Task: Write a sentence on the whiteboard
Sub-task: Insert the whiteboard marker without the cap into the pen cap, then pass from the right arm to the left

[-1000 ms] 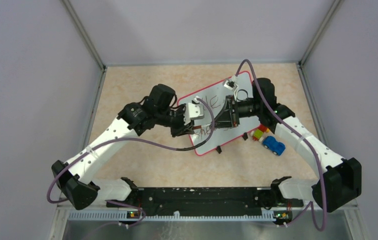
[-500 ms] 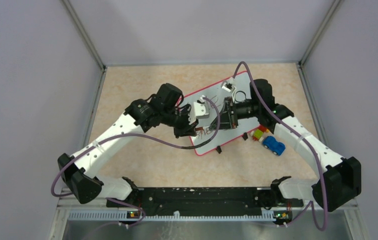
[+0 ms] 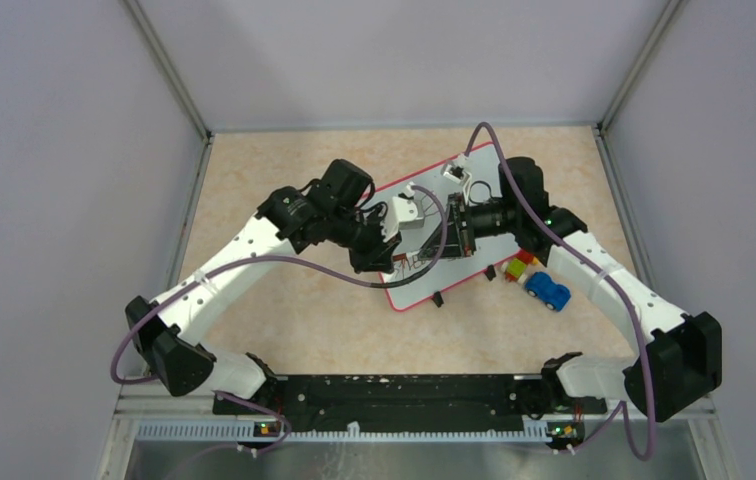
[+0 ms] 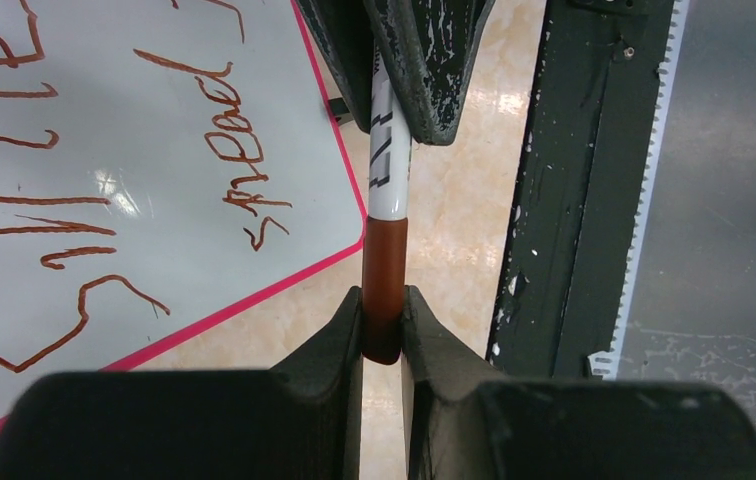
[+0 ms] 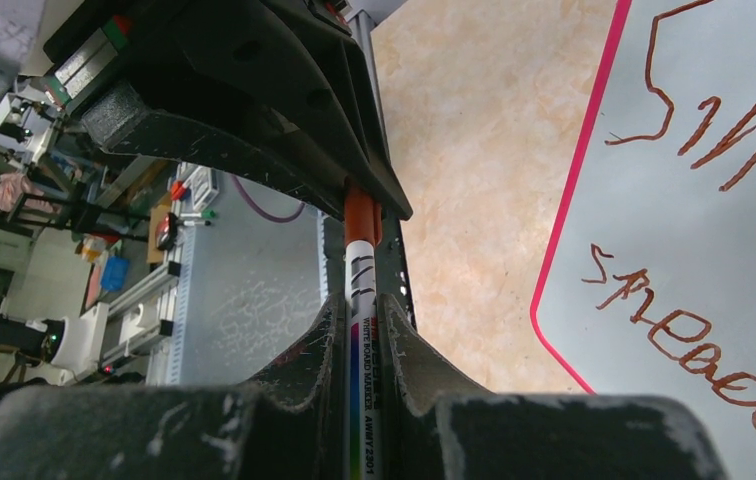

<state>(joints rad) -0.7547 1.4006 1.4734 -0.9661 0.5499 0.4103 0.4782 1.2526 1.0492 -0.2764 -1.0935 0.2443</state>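
Only the end of the brown cap is in my left gripper, so next I open it and take the marker's white body point(image 4: 388, 195) next to the cap before I carry the marker away.
The whiteboard point(image 3: 424, 290) lies tilted on the table, with a red-pink rim. The sentence shows in part in the left wrist view point(image 4: 239, 150) and in the right wrist view point(image 5: 684, 340) as brownish-red handwriting; "spread" is readable. Both grippers meet above the board's near left part. My right gripper point(image 5: 359, 310) is shut on the white barrel of a whiteboard marker point(image 5: 362, 280). My left gripper point(image 4: 384, 300) is shut on the marker's brown cap point(image 4: 385, 265). From above, the left gripper point(image 3: 399, 262) and right gripper point(image 3: 444, 245) face each other.
A blue toy car point(image 3: 547, 291) and small coloured blocks point(image 3: 519, 267) lie just right of the board. The black base rail point(image 3: 394, 390) runs along the near edge. Grey walls close in the left, back and right sides.
My left gripper has pushed the cap onto the marker held by the right gripper. The right gripper shifted slightly left. The board stayed put.
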